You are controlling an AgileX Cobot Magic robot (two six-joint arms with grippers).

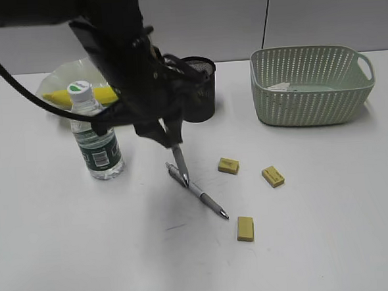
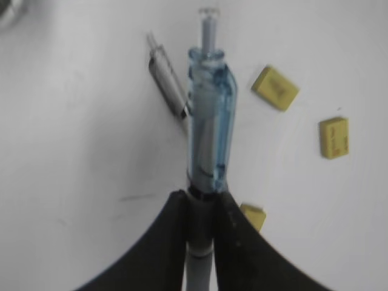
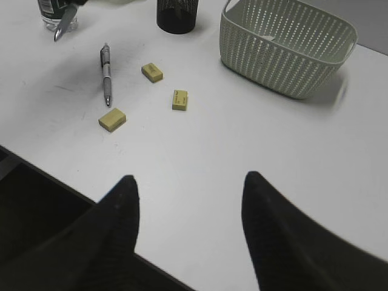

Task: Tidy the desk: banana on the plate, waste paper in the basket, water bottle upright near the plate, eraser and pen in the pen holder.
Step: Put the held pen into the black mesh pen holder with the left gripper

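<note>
The clear blue pen, now hanging steeply over the desk, will be let go by my left gripper inside the black pen holder [image 1: 188, 66] between the plate and the basket.
My left gripper [image 2: 203, 197] is shut on a clear blue pen [image 2: 209, 133], which hangs steeply from it [image 1: 179, 161] over the desk [image 1: 89, 257]. The pen's lower end is close to a second, grey pen [image 1: 200, 194] lying flat. Three yellow erasers [image 1: 228, 165] [image 1: 273, 176] [image 1: 245, 228] lie to the right. The water bottle [image 1: 94, 135] stands upright beside the plate [image 1: 52, 81], which holds the banana [image 1: 62, 97]. The pen holder [image 1: 200, 86] stands behind the arm. Waste paper [image 1: 282, 86] lies in the basket [image 1: 312, 85]. My right gripper [image 3: 189, 185] hangs open and empty near the desk's front edge.
The left arm and its cables [image 1: 130, 63] cover part of the plate and the pen holder. The desk's front edge [image 3: 54, 176] runs below the right gripper, with dark space beyond it. A grey wall stands behind the desk.
</note>
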